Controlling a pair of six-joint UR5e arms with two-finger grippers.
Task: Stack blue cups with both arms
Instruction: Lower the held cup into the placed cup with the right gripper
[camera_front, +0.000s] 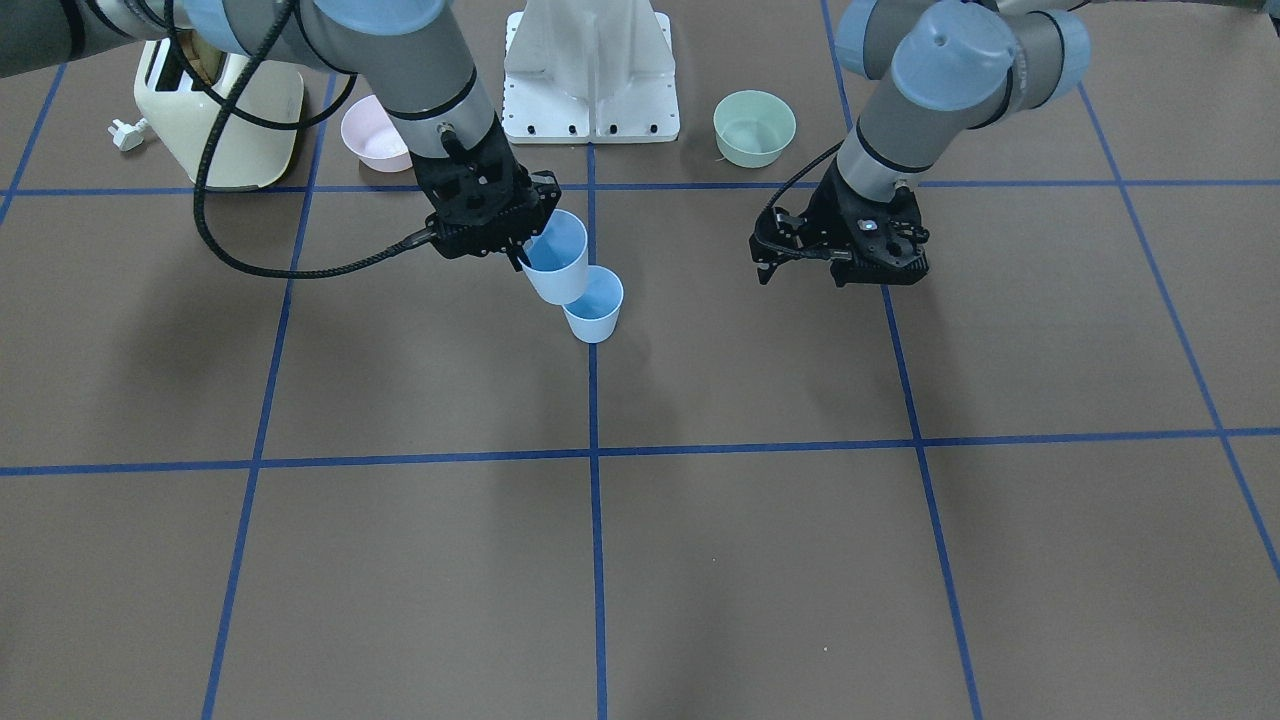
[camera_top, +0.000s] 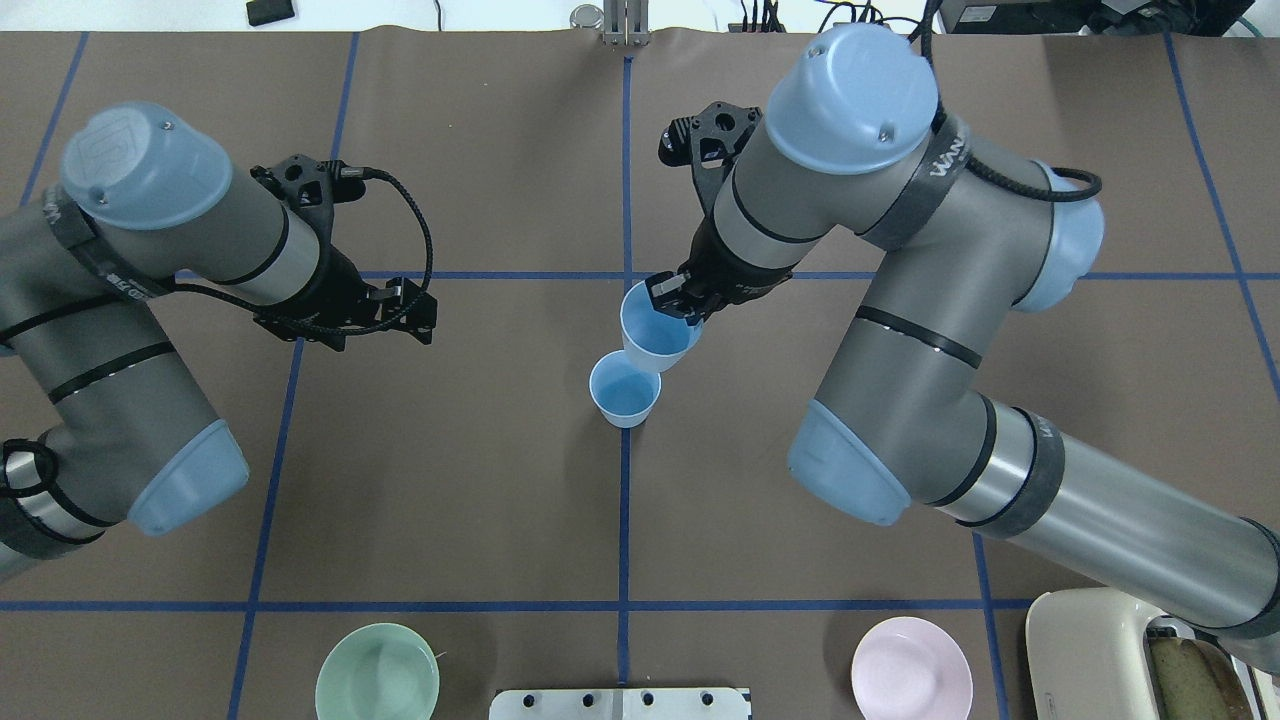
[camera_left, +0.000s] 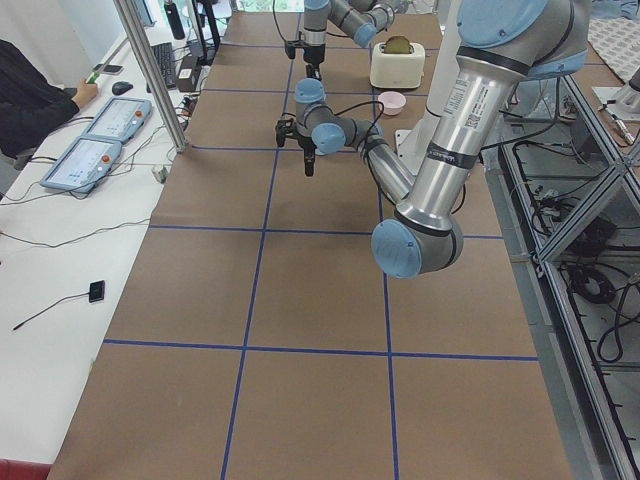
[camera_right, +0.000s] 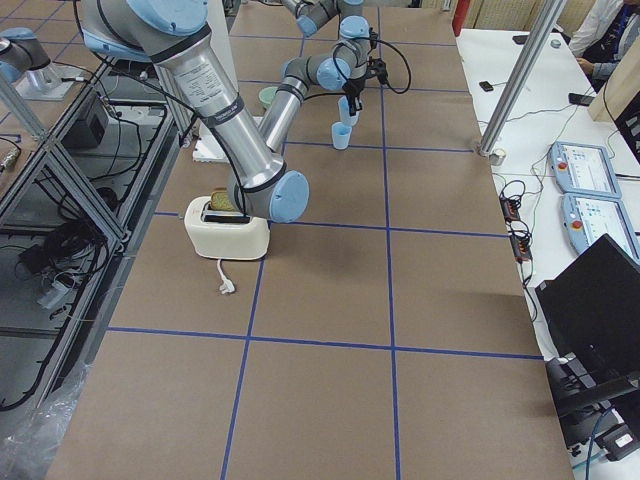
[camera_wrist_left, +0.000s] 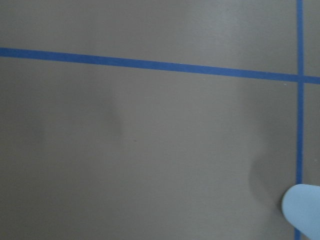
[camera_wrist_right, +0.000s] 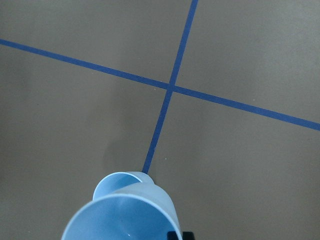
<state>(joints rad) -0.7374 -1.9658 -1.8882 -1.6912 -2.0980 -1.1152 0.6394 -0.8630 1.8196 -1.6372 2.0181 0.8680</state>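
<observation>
I need to use my right gripper to release the blue cup I am holding inside the blue cup standing on the centre tape line (camera_front: 590, 298) (camera_wrist_right: 127, 199). The held cup is tilted in the air.
My right gripper (camera_top: 672, 300) is shut on the rim of one blue cup (camera_top: 655, 325) and holds it tilted, in the air. The cup's base is just above and beside the rim of the second blue cup (camera_top: 624, 390), which stands upright on the centre tape line. In the front view the held cup (camera_front: 555, 255) overlaps the standing cup (camera_front: 593, 305); I cannot tell whether they touch. The right wrist view shows the held cup (camera_wrist_right: 125, 220) above the standing cup (camera_wrist_right: 120, 182). My left gripper (camera_top: 410, 315) is open and empty, off to the side of the cups (camera_front: 765, 262).
A mint-green bowl (camera_top: 378, 672) and a pink bowl (camera_top: 912, 668) stand near the white pedestal (camera_front: 590, 70). A cream toaster (camera_front: 215, 115) with bread sits by the right arm's base. Blue tape lines cross the brown table.
</observation>
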